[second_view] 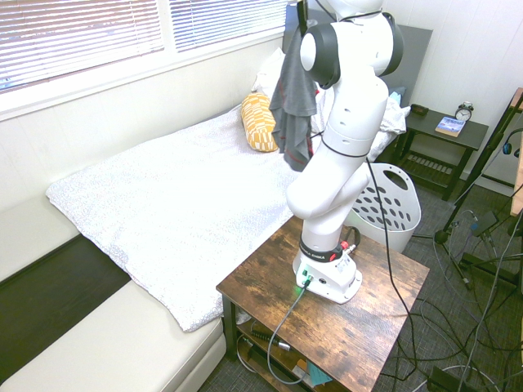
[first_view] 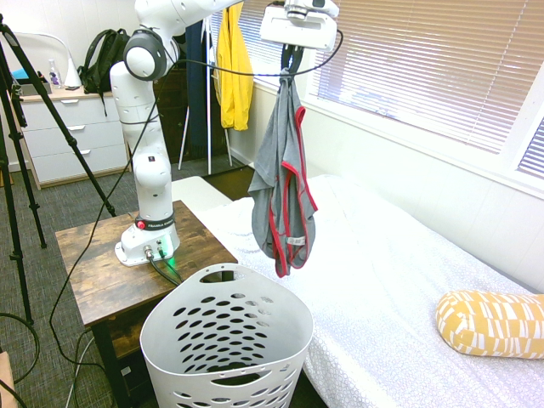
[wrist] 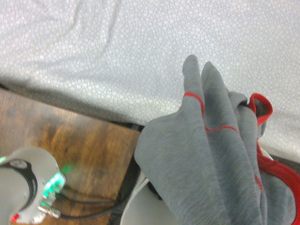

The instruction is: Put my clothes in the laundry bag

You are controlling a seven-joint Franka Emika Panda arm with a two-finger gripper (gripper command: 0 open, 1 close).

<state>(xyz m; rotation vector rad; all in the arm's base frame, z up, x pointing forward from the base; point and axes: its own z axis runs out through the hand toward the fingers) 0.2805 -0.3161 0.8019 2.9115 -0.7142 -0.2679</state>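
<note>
I should have my gripper let go of the clothes down on the bottom of the laundry bag [first_view: 228, 366], just behind the bag's near handle slot.
My clothes [first_view: 285, 183], a grey garment with red trim and a small white tag, hang high in the air from my gripper [first_view: 291, 66], which is shut on the top of the fabric. The garment dangles over the bed edge, up and slightly to the right of the laundry bag [first_view: 225, 340], a round white basket with oval holes standing on the floor by the bed. From the other side the clothes [second_view: 292, 102] hang behind the arm, with the laundry bag [second_view: 391, 208] partly hidden behind it. The wrist view shows the clothes [wrist: 215, 164] close up over the bed and table.
A bed with a white cover [first_view: 399, 280] fills the right side, with a yellow patterned pillow [first_view: 493, 323] on it. The arm stands on a brown wooden table [first_view: 93, 272]. A yellow garment [first_view: 234, 68] hangs at the back, and a white dresser [first_view: 68, 136] stands at left.
</note>
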